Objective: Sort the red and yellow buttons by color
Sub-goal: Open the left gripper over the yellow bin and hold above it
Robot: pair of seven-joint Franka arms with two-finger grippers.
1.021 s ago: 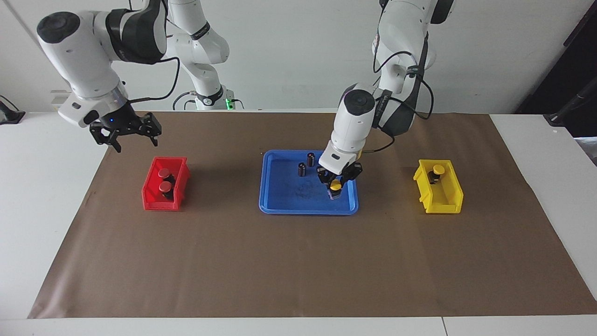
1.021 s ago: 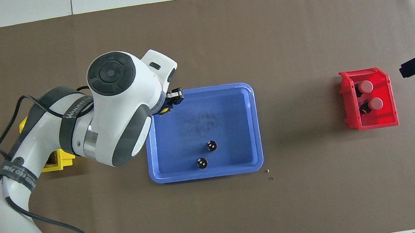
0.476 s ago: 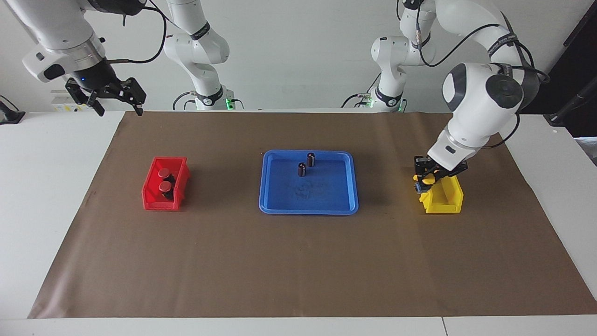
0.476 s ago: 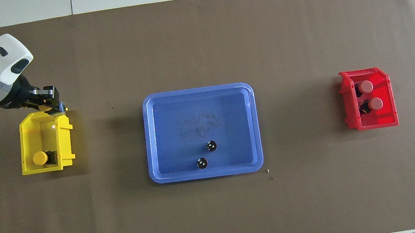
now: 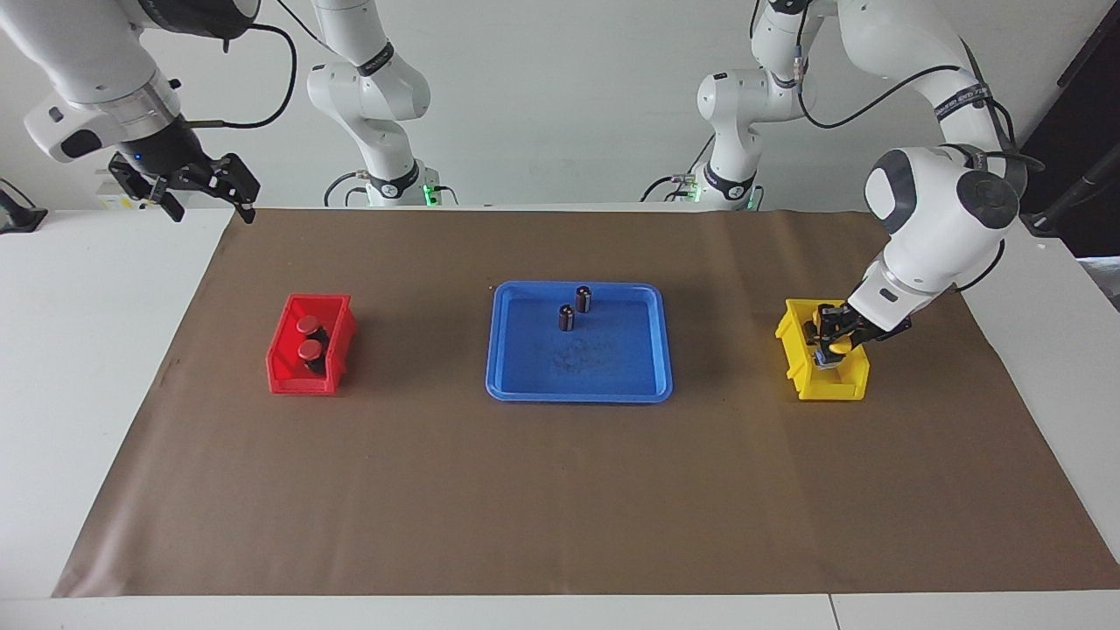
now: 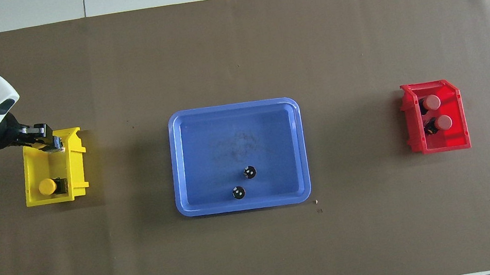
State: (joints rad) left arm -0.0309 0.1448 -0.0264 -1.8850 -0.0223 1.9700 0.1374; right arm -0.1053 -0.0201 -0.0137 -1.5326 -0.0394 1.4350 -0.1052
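The yellow button, now held low over the yellow bin, will be let go by my left gripper in the yellow bin's end [image 6: 50, 147] opposite the other yellow button.
My left gripper [image 5: 833, 343] is shut on a yellow button [image 5: 837, 347] and holds it low over the yellow bin [image 5: 836, 385], at the bin's end farther from the robots. In the overhead view the left gripper [image 6: 50, 142] is over that bin [image 6: 76, 159], and a second yellow button [image 6: 47, 187] lies in the bin's nearer end. Two red buttons [image 5: 306, 325] [image 5: 309, 351] lie in the red bin [image 5: 297, 382], which also shows in the overhead view [image 6: 443, 145]. My right gripper [image 5: 210, 203] is open and empty, raised over the table's edge at the right arm's end.
A blue tray [image 5: 577, 367] sits mid-table between the two bins, with two dark capless cylinders [image 5: 567, 317] [image 5: 583, 298] standing in its part nearer the robots. Brown paper covers the table.
My left gripper carried the yellow button from the blue tray to the yellow bin and has moved in over it. My right gripper rose away from the red bin to the table's edge.
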